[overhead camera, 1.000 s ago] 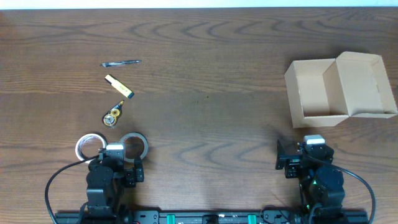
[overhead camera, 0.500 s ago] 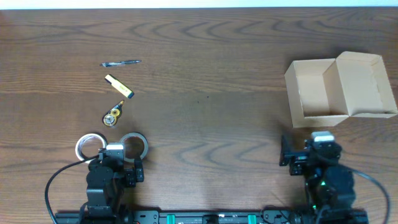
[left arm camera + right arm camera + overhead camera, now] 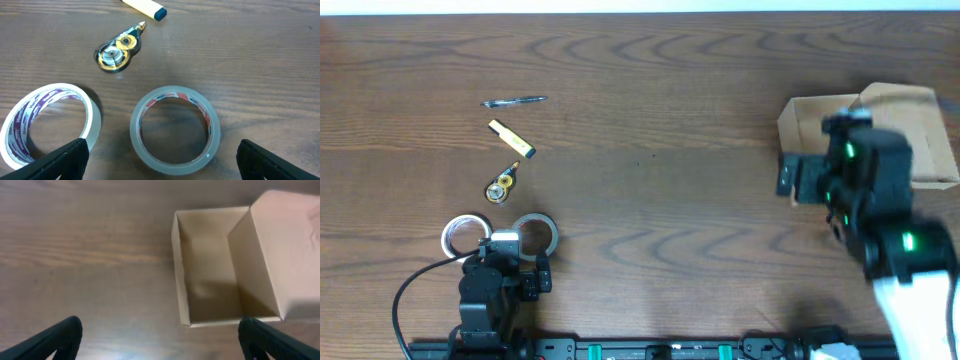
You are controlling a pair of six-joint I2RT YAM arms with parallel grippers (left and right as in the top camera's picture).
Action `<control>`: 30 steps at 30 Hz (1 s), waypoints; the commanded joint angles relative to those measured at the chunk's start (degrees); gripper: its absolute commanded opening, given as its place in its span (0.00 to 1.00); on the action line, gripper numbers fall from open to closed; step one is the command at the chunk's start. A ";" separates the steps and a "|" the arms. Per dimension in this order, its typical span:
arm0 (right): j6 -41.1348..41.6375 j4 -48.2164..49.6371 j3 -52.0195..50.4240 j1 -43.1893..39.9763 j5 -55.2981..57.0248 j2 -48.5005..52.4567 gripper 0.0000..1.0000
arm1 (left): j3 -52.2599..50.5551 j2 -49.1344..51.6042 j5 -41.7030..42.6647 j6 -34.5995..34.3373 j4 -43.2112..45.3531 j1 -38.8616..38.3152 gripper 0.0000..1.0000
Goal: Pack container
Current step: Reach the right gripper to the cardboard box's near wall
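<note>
The middle of the cardboard box's side [image 3: 794, 140] [image 3: 180, 270] opposite the open lid is thin enough to fit between my right gripper's fingers, so that gripper will close on that edge.
The container is a tan cardboard box [image 3: 804, 122] at the right with its flap lid [image 3: 905, 108] folded open; the right arm covers much of it from above. In the right wrist view the box [image 3: 210, 285] is empty and the lid [image 3: 290, 255] leans to its right. My right gripper [image 3: 160, 340] is open, raised above the table beside the box's near left corner. My left gripper [image 3: 160, 162] is open and empty at the near left, just short of a clear tape roll [image 3: 175, 131] and a white tape roll [image 3: 47, 124].
A correction tape dispenser [image 3: 502, 186], a yellow marker [image 3: 511, 139] and a pen [image 3: 514, 101] lie on the wooden table at the left. The two tape rolls [image 3: 534, 234] [image 3: 463, 235] sit by the left arm.
My right arm has lifted and moved forward from the near edge to over the box, now covering part of it. The left arm and the objects have not moved.
</note>
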 commanded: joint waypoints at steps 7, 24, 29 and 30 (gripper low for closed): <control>4.66 -7.85 17.62 -0.55 6.05 24.46 0.99 | -0.85 -0.37 -0.04 0.81 -0.48 0.17 0.95; 7.21 -2.62 17.62 -8.31 6.86 31.78 0.99 | -0.85 -0.37 -0.04 0.81 -0.48 0.17 0.95; 7.61 -2.27 17.11 -10.99 5.14 31.78 0.99 | -0.85 -0.37 -0.04 0.81 -0.48 0.17 0.96; 7.58 -2.25 16.92 -11.17 4.81 31.85 0.99 | -0.85 -0.37 -0.04 0.81 -0.48 0.17 0.95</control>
